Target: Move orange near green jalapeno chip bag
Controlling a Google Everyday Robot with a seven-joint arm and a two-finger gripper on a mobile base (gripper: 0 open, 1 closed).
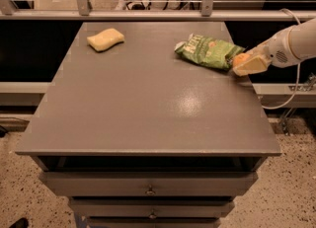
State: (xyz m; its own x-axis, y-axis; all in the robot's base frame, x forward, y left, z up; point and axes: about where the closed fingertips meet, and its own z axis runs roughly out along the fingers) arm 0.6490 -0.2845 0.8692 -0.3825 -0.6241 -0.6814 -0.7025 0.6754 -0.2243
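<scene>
Next, my gripper lets go of the orange against the near edge of the green jalapeno chip bag [218, 66] on the table.
The green jalapeno chip bag [208, 52] lies flat on the grey table [143, 103] at the back right. My gripper [245, 64] reaches in from the right edge on a white arm and sits just past the bag's right end, low over the table. The orange [240, 59] shows between its pale fingers [254, 65], partly hidden by them and almost touching the bag's right tip. The gripper is shut on the orange.
A pale yellow sponge [105, 39] lies at the back left of the table. A metal rail [148, 16] runs behind the table. Drawers [148, 190] sit under the front edge. The table's right edge is close under the gripper.
</scene>
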